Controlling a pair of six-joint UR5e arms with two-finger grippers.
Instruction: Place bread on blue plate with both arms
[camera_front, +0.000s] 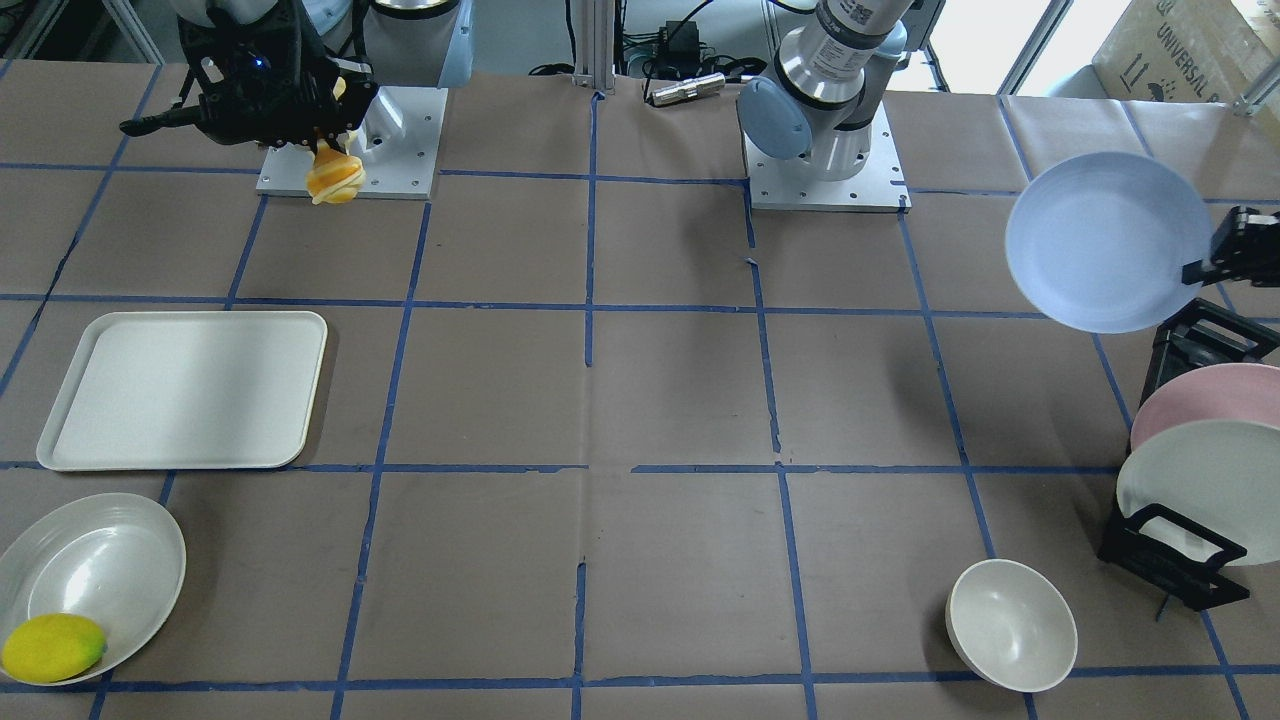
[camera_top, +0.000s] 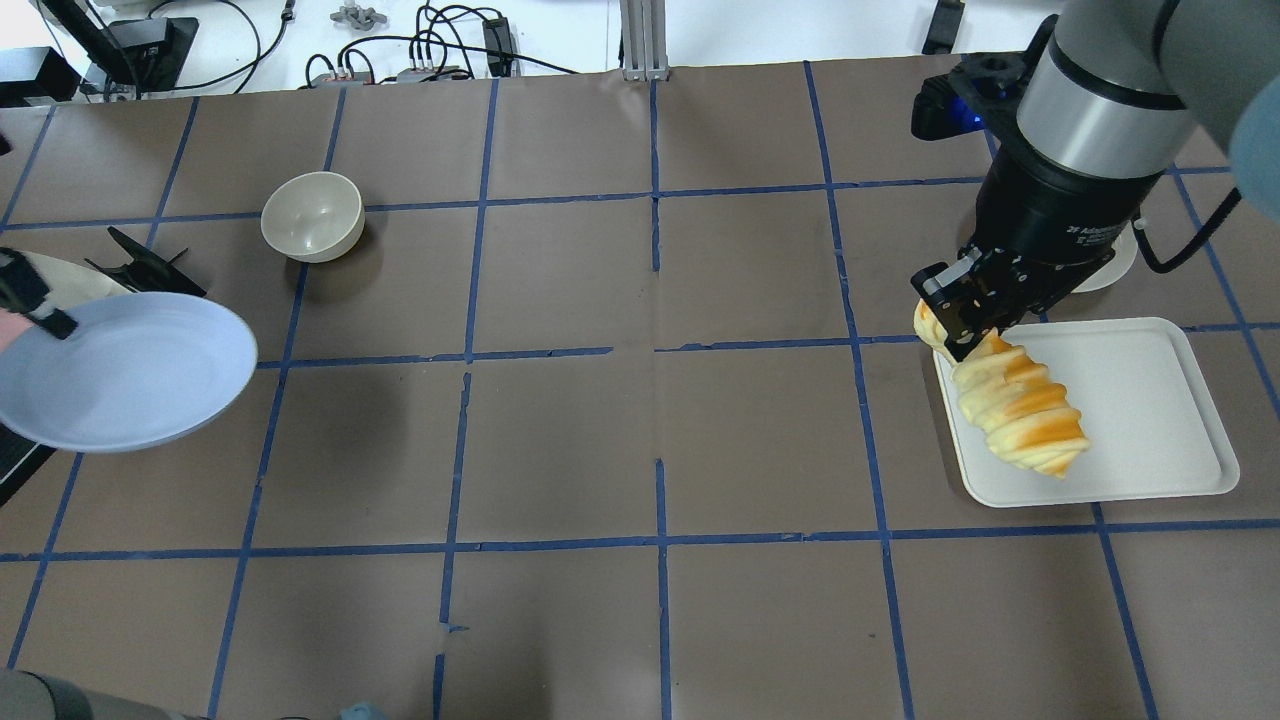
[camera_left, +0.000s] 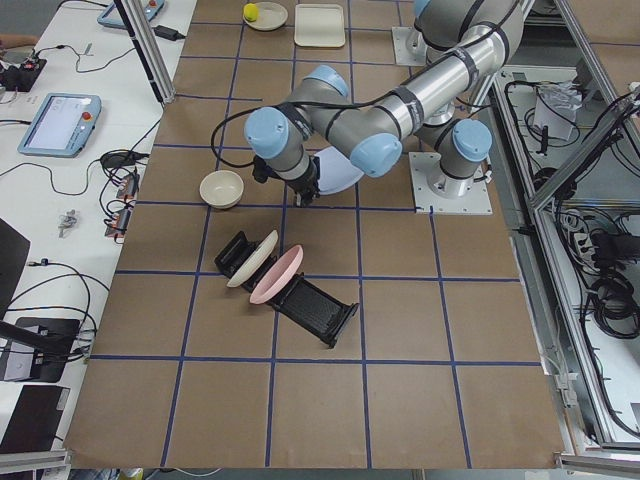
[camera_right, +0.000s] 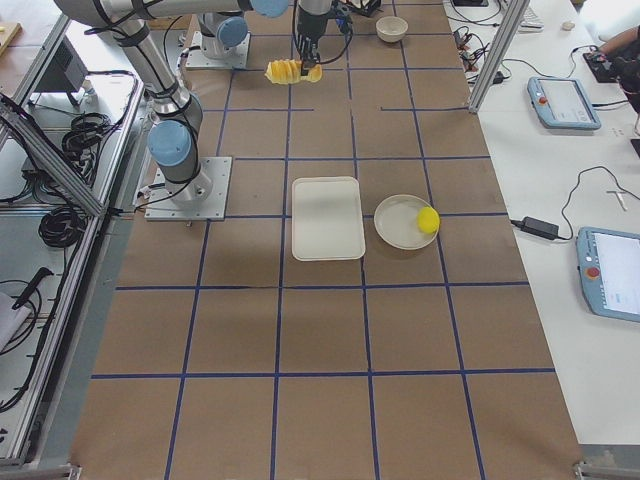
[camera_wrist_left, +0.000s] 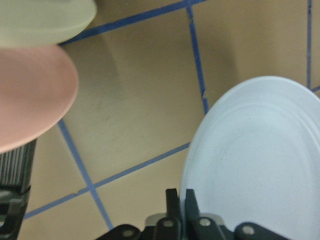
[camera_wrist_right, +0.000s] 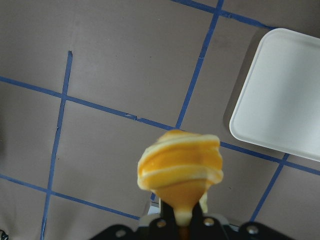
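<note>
Next, I release the blue plate mid-table with my left gripper, over the gap in the blue tape line (camera_front: 596, 473).
My right gripper (camera_front: 325, 145) is shut on one end of the bread (camera_front: 335, 178), a striped orange and cream loaf that hangs in the air below it. In the overhead view the bread (camera_top: 1020, 405) shows over the near left part of the white tray. The right wrist view shows the bread (camera_wrist_right: 180, 165) end-on above bare table. My left gripper (camera_front: 1205, 268) is shut on the rim of the blue plate (camera_front: 1100, 240) and holds it lifted and tilted, near the dish rack. The plate also shows in the overhead view (camera_top: 120, 370) and the left wrist view (camera_wrist_left: 260, 150).
A white tray (camera_front: 190, 390) lies on the right arm's side. Beside it a shallow white dish (camera_front: 100, 560) holds a yellow lemon (camera_front: 52, 647). A small cream bowl (camera_front: 1010, 625) stands on the left arm's side. A black rack (camera_front: 1170, 560) holds a pink plate (camera_front: 1215, 395) and a white plate (camera_front: 1210, 480).
</note>
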